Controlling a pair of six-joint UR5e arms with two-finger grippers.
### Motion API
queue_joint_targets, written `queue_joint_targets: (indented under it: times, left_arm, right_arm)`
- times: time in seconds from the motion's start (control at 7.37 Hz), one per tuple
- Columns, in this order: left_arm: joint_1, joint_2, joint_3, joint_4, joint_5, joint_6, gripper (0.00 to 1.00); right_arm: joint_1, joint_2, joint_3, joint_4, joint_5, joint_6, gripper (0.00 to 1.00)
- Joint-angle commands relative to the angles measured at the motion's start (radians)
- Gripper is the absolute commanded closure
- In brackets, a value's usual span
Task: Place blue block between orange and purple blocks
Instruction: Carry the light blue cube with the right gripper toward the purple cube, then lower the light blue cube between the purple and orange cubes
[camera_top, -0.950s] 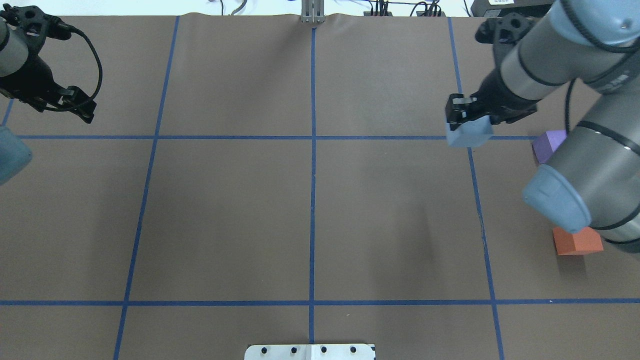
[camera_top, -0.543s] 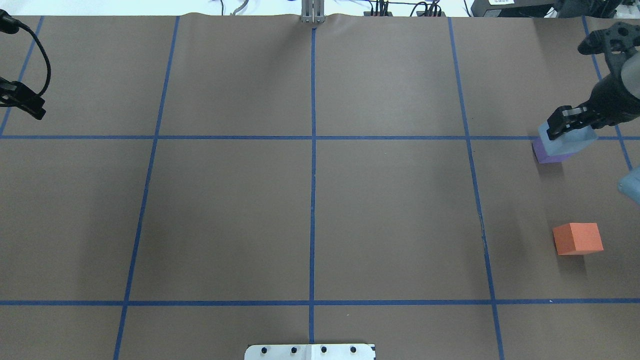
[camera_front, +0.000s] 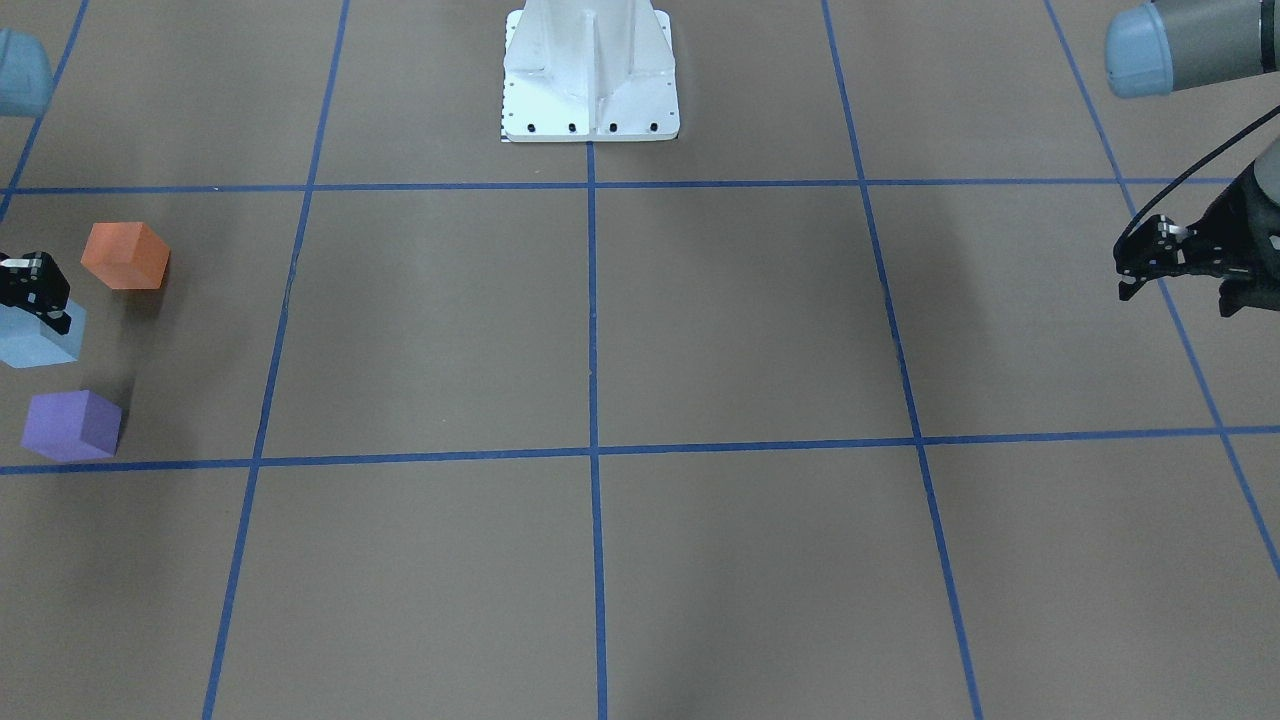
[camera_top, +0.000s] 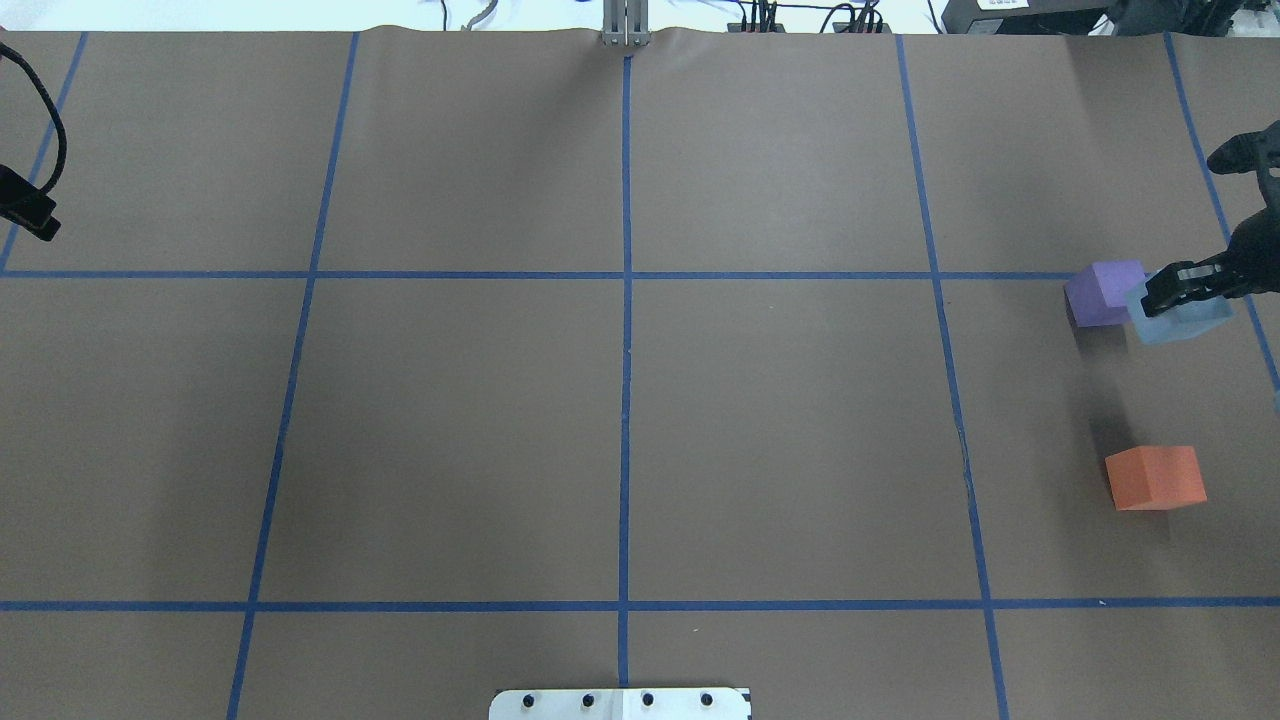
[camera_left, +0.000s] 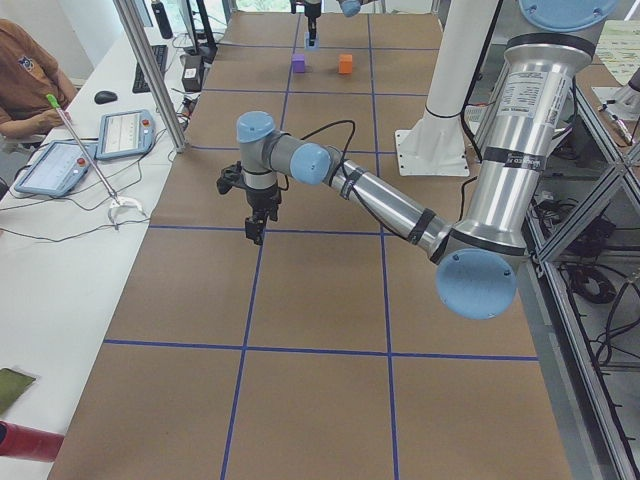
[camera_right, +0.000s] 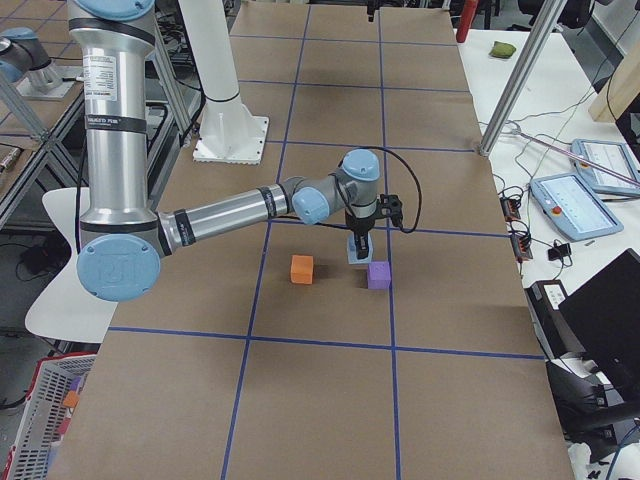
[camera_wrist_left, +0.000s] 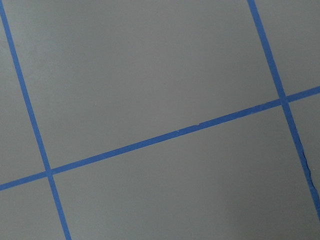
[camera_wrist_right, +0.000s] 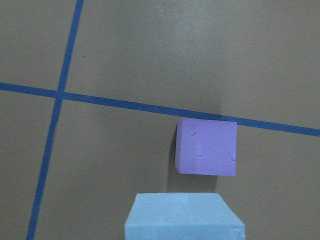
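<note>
The blue block will go down from my right gripper on the brown table cover midway (camera_front: 101, 335) (camera_wrist_right: 200, 219) between the orange and purple blocks.
My right gripper (camera_top: 1186, 290) is shut on the light blue block (camera_top: 1180, 322) and holds it a little above the table, just right of the purple block (camera_top: 1102, 293). The orange block (camera_top: 1155, 478) lies nearer the robot. In the front-facing view the blue block (camera_front: 40, 340) hangs between the orange block (camera_front: 125, 256) and the purple block (camera_front: 72, 425), slightly to the outside, under my right gripper (camera_front: 32, 290). The right wrist view shows the blue block (camera_wrist_right: 182, 217) with the purple block (camera_wrist_right: 206, 153) beyond it. My left gripper (camera_front: 1150, 275) is open and empty, far away.
The brown table cover (camera_top: 620, 420) is marked by blue tape lines. The white robot base plate (camera_front: 590, 70) stands at the table's middle edge. My left gripper (camera_left: 256, 226) hovers over the table's other end. An operator and tablets (camera_left: 60, 160) are beside the table.
My right gripper carried the blue block rightwards and toward the robot, from over the purple block to beside it. My left arm drew further out to the left.
</note>
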Motion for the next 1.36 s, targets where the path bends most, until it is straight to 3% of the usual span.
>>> queue_joint_targets:
  times: [0.0,1.22]
  left_arm:
    - [0.001,0.000,0.000,0.000,0.000,0.000,0.00]
    - [0.005,-0.009,0.018,-0.002,0.010,0.002,0.00]
  right_arm:
    - [-0.004,-0.004,-0.054,0.011,0.036,0.001,1.00]
    - [-0.121,0.001,-0.139,0.019,0.047,0.094,1.00]
